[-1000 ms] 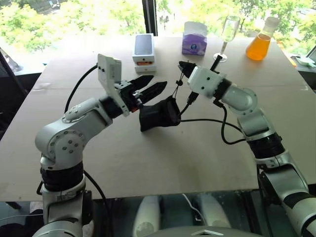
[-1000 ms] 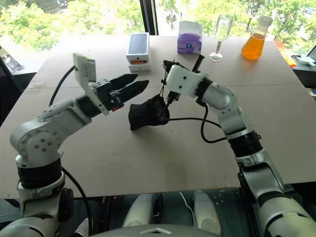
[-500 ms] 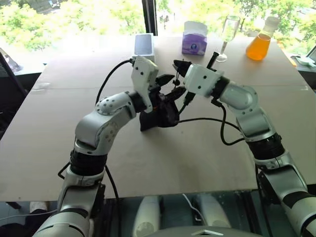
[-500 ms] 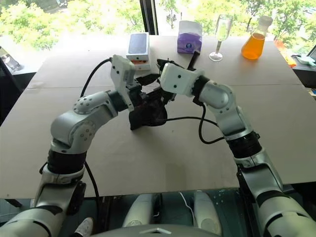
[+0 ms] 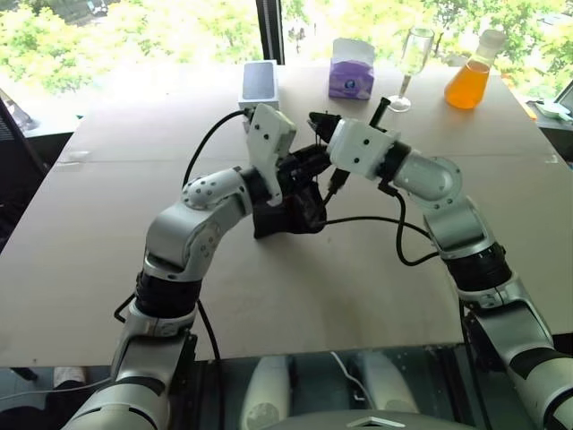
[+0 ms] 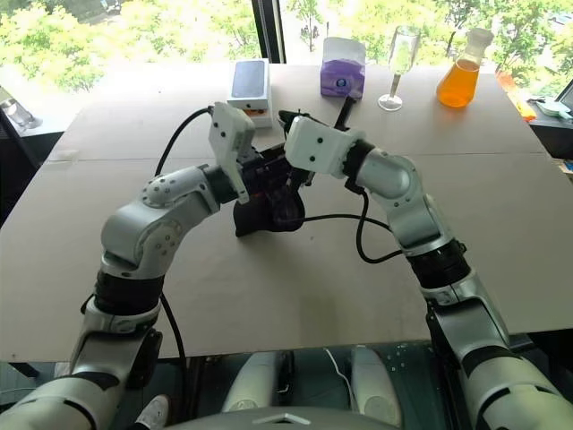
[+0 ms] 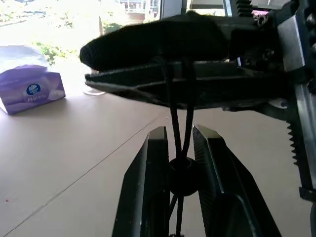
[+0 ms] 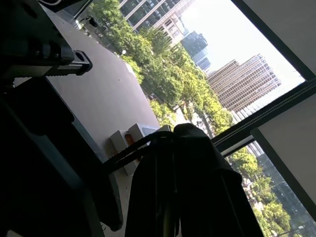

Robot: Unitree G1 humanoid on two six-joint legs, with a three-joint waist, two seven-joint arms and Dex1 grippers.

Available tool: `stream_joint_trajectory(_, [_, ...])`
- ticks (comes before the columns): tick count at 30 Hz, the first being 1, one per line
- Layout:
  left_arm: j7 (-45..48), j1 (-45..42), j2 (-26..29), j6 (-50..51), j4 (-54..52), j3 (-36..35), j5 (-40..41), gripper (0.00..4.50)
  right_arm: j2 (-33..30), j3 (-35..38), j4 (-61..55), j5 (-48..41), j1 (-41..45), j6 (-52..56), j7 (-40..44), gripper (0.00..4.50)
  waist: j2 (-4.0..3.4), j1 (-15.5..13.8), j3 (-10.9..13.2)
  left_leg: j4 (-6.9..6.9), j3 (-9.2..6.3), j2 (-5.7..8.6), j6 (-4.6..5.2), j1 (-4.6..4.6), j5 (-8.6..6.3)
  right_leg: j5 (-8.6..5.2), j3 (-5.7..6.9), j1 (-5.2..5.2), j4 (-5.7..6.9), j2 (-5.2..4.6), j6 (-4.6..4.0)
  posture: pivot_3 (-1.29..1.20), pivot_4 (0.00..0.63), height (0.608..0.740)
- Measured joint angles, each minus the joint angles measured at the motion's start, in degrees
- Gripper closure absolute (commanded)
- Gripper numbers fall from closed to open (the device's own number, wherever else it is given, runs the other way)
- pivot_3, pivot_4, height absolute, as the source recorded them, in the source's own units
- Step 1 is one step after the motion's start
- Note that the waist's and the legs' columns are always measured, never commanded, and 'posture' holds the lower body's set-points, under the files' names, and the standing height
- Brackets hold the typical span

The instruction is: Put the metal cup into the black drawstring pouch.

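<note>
The robot's right gripper should release the cord's end, now held just above the pouch, on the bare table (image 5: 403, 231) next to the pouch, well in front of the wine glass.
The black drawstring pouch (image 5: 286, 213) sits bulging at mid-table, its thin cord running up to my right gripper (image 5: 315, 118). That gripper is shut on the cord just above the pouch. My left gripper (image 7: 178, 129) comes in level from the left, right below the right one. It is closed around the cord's round stopper (image 7: 182, 175), which touches both fingers. In the left wrist view, two cord strands rise from the stopper to the right gripper's fingers (image 7: 163, 81). The metal cup is hidden or out of view.
Along the table's far edge stand a white and grey phone box (image 5: 260, 85), a purple tissue box (image 5: 351, 76), a clear wine glass (image 5: 414, 54) and a flask of orange liquid (image 5: 469, 81). A black cable (image 5: 403, 242) loops under my right forearm.
My left arm has swung in from the left to the pouch's cord, and its fingers have closed from wide open onto the stopper. The right gripper has moved slightly to the left.
</note>
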State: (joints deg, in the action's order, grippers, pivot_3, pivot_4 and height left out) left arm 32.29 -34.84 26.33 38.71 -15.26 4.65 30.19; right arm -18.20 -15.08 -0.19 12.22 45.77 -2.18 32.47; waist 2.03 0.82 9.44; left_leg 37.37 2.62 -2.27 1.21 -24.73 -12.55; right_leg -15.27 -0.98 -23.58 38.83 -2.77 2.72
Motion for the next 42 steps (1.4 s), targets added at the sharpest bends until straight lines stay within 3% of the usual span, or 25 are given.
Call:
stream_joint_trajectory(23, [-2.6,15.6,1.2,7.4,-10.5,2.8,-4.1,4.28,-6.7,5.0,7.9,-1.8,-0.6,1.2,-1.7,4.50,0.00,0.0,0.0,0.00,0.02,-0.06,0.12,0.02,-0.07,0.00,-0.03,0.00,0.01,-0.01,0.00,0.00,0.150,0.740])
stream_joint_trajectory(33, [-3.2,17.0,5.8,8.2,-12.2,2.0,-5.3,4.28,-8.2,5.0,11.9,-1.9,-1.7,-0.3,-1.8,4.50,-0.01,-0.1,0.0,0.01,0.02,-0.04,0.13,0.02,-0.08,0.00,-0.03,0.01,0.00,-0.02,0.00,0.00,0.150,0.740])
stream_joint_trajectory(42, [-3.7,15.3,6.0,7.9,-9.8,3.2,-7.3,4.28,-9.0,4.9,18.7,-2.5,-4.6,-1.9,-1.9,4.50,-0.01,0.1,0.0,0.01,0.06,-0.03,0.14,0.05,-0.08,0.00,-0.07,0.01,0.02,-0.01,0.00,0.00,0.150,0.740])
